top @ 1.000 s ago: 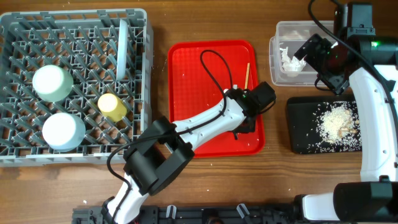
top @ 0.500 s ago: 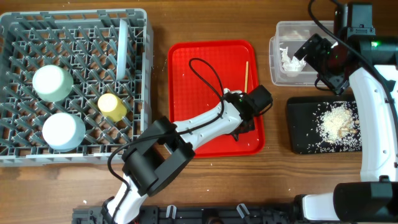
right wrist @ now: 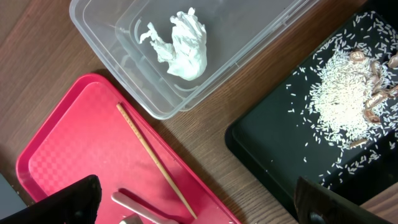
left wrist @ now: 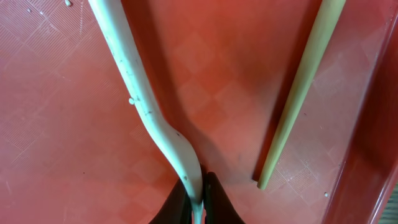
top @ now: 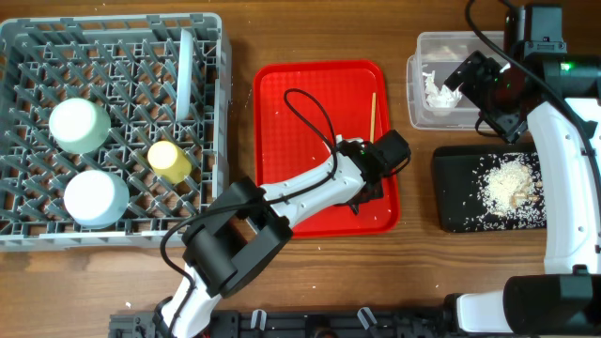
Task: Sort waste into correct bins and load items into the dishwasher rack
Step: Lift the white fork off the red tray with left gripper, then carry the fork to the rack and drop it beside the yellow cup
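The robot's left gripper needs to release the white fork in the grey rack (top: 205, 106), between the upright plate and the rack's edge.
My left gripper (top: 368, 191) is low over the red tray (top: 300, 103) and is shut on the handle of the white fork (left wrist: 140, 99), pinched between the jaws (left wrist: 196, 200). The fork handle also shows in the right wrist view (right wrist: 140, 207). My right gripper (top: 488, 89) hovers open and empty (right wrist: 199, 208) between the clear tub (top: 413, 70) and the black tray (top: 460, 202). The crumpled white tissue (top: 437, 91) lies in the tub. Rice crumbs (top: 507, 183) lie in the black tray. The grey rack (top: 113, 38) holds two mint bowls (top: 79, 125) (top: 94, 197), the yellow cup (top: 169, 160) and the upright plate (top: 185, 75). No red wrapper shows.
A thin wooden stick (top: 373, 115) lies on the red tray just right of the fork (left wrist: 298, 87). A few crumbs dot the red tray. Some brownish scraps (right wrist: 373, 93) lie beside the rice. My left arm's black cable (top: 310, 108) loops over the tray.
My left gripper has shifted slightly down and left on the red tray, and its cable loop has dropped lower. The right arm has not moved.
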Robot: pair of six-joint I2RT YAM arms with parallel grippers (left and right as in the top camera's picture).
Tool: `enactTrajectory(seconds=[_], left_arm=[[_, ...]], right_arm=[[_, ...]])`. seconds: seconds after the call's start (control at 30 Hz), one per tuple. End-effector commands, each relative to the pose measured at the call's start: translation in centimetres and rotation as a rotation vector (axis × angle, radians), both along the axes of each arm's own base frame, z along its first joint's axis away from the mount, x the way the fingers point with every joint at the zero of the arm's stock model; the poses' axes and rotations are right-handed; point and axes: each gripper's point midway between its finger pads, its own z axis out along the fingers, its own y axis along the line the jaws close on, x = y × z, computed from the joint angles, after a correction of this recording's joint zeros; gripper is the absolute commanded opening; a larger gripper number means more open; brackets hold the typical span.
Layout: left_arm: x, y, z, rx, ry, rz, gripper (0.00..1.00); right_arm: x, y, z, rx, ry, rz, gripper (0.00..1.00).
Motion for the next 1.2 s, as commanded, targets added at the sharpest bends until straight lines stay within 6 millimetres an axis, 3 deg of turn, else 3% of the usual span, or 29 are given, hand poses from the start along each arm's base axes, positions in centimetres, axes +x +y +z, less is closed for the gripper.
enactTrajectory(seconds=[0.0,0.17,0.27,0.5,0.6,0.83,1.07,1.17], left_arm=[[0.2,0.9,-0.8,0.04,-0.01,0.013,0.04],[0.3,1.1,-0.6,0.049,-0.018,0.012,0.04],[0.5,1.7,0.6,0.059,-0.037,0.02,0.04],[3.3,7.0,9.1,0.101,-0.19,0.028,0.04],[4.0,8.7,10.9,0.103,-0.208,0.02,0.04],[5.3,11.6,11.9,0.143,-0.231,0.083,0.04],[5.9,12.3,12.2,0.166,-0.252,0.096,0.04],[6.6,13.5,13.4,0.223,-0.319,0.094,0.04]], right_arm=[[0.0,-0.4,1.5,-0.014,-0.043,-0.023,1.0],[0.0,-0.4,1.5,-0.014,-0.043,-0.024,1.0],[0.0,-0.4,1.5,-0.014,-0.043,-0.024,1.0],[0.0,-0.4,1.5,-0.014,-0.043,-0.024,1.0],[0.0,-0.4,1.5,-0.014,-0.043,-0.024,1.0],[0.0,-0.4,1.5,-0.014,-0.043,-0.024,1.0],[0.0,-0.4,1.5,-0.014,-0.043,-0.024,1.0],[0.0,-0.4,1.5,-0.014,-0.043,-0.024,1.0]])
